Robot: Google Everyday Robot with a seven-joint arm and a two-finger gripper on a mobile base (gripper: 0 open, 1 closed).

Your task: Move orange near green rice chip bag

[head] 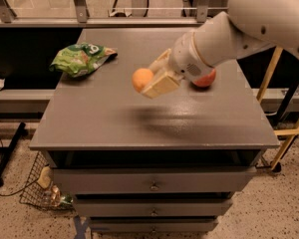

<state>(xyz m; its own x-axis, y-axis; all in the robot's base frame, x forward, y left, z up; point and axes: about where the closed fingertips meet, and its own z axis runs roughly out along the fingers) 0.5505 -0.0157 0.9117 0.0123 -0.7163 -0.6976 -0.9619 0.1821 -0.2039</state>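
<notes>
The orange will be let go by my gripper against the green rice chip bag's edge (99,62), on the side that faces the red apple. The orange is now lifted above the cabinet top.
The orange (141,78) is held in my gripper (150,79), lifted above the middle of the grey cabinet top (114,123). The gripper's cream fingers (162,85) are shut on the fruit, one above and one below it. The green rice chip bag (81,59) lies crumpled at the back left of the top, about one bag-width to the left of the orange. My white arm (239,29) reaches in from the upper right.
A red apple (206,79) lies on the top behind my wrist, partly hidden. A glass rail (79,4) runs along the back. A wire basket (40,193) sits on the floor at the lower left. A wooden stand (284,108) is at the right.
</notes>
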